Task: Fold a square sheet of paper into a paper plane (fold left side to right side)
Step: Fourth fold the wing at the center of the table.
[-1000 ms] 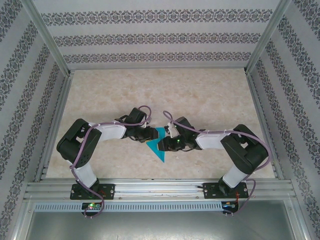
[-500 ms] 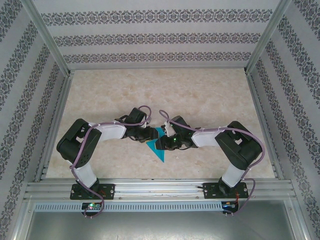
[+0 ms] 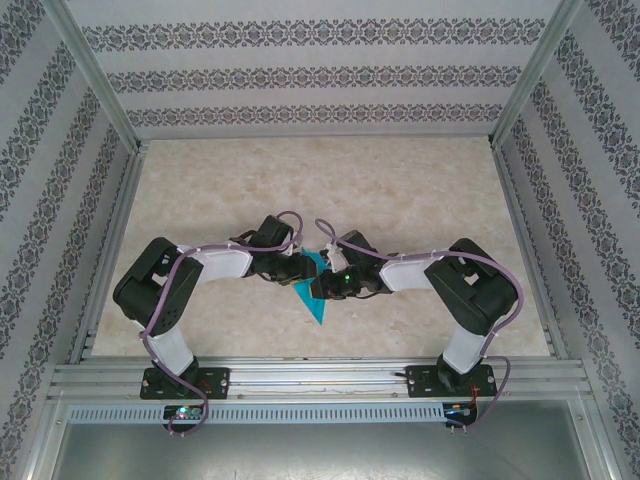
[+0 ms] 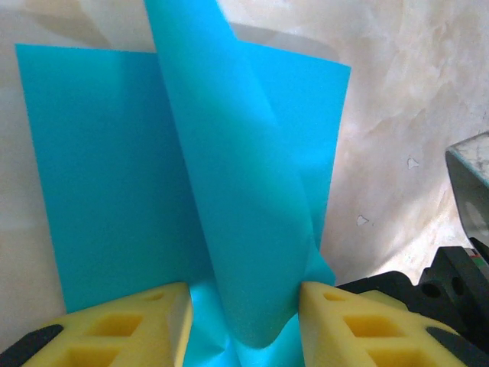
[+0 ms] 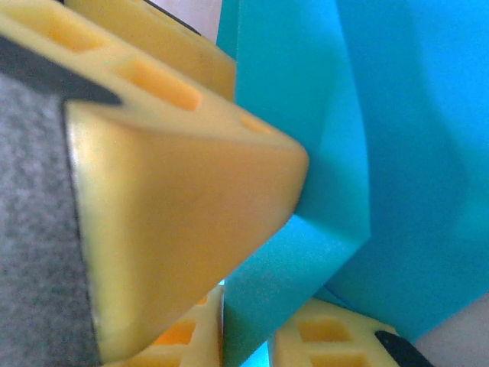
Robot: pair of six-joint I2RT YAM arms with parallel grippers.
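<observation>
The folded strip sits deep in my right gripper and crowds my left gripper's finger, so my right gripper should open, back away and take the strip nearer its edge (image 5: 322, 277).
The square sheet of paper (image 3: 317, 303), teal-blue, lies near the table's middle front with a point toward the arms. My left gripper (image 3: 299, 268) stands open over it. In the left wrist view a raised flap (image 4: 244, 191) of the sheet curls up between the yellow pads (image 4: 114, 329) of the left gripper (image 4: 244, 325), brushing the right pad only. My right gripper (image 3: 323, 287) meets it from the right. Its pads (image 5: 328, 344) in the right wrist view have closed in on a folded strip of the paper (image 5: 290, 275), gripper (image 5: 248, 344). The left gripper's yellow finger (image 5: 183, 199) looms close.
The marbled tabletop (image 3: 400, 190) stretches wide behind the arms. Patterned walls and metal rails (image 3: 110, 240) box it in left, right and back. A metal bar (image 3: 320, 378) carries both arm bases at the near edge.
My right gripper has slid left toward the left gripper and narrowed its jaws onto the paper's raised flap. The left arm has stayed still.
</observation>
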